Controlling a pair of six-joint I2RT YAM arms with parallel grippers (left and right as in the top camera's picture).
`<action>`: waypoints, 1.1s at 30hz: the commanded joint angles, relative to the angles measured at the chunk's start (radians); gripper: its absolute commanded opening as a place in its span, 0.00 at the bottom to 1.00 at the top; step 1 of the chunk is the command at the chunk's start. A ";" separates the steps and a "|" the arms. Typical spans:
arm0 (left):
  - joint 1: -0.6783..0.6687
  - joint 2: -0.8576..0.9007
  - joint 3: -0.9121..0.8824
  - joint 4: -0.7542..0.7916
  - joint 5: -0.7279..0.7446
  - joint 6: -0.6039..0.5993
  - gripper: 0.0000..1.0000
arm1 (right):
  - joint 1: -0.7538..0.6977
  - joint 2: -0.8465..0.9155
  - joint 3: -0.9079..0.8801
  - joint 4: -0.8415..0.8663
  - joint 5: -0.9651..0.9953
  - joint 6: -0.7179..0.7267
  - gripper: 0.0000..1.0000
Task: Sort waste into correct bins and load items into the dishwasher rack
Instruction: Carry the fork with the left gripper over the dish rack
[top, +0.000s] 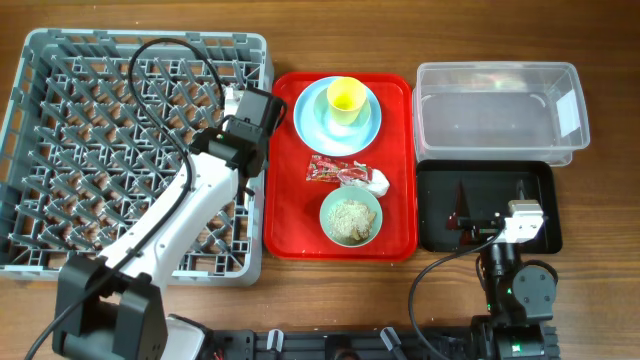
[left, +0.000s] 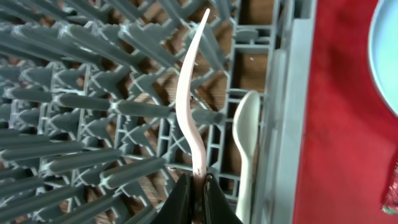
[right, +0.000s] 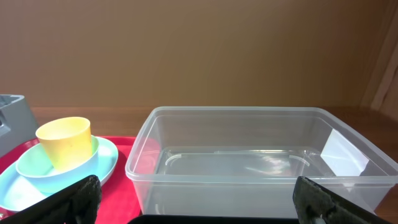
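The fork's teeth point edge-on over the pegs beside the spoon's slot, so next I put the fork down with my left gripper and pick it up nearer its head (left: 193, 144).
My left gripper (left: 196, 198) is shut on the handle of a thin white fork (left: 188, 93), seen edge-on, low over the pegs of the grey dishwasher rack (top: 40, 150) near its right wall. A white spoon (left: 246, 134) lies in the rack beside it. On the red tray the yellow cup (top: 346, 97) stands in a light blue bowl (right: 37, 167) on the light blue plate (top: 310, 120). The red wrapper (top: 335, 170), white napkin (top: 378, 182) and pale green bowl (top: 350, 217) holding rice lie below. My right gripper (right: 198, 208) is open and empty over the black tray (top: 440, 210), facing the clear tub (top: 500, 110).
The red serving tray (top: 285, 200) sits between the rack and the two bins. The left arm stretches diagonally across the rack's lower right part, with a black cable looping above it. The right arm's base stands at the front right edge.
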 joint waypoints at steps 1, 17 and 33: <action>0.023 0.016 0.002 0.003 0.083 0.038 0.04 | -0.005 -0.002 -0.001 0.006 0.013 -0.006 1.00; 0.043 0.025 0.000 -0.019 0.081 0.034 0.28 | -0.005 -0.002 -0.001 0.006 0.012 -0.006 1.00; 0.043 0.025 0.000 -0.021 0.081 0.034 0.13 | -0.005 -0.002 -0.001 0.006 0.013 -0.005 1.00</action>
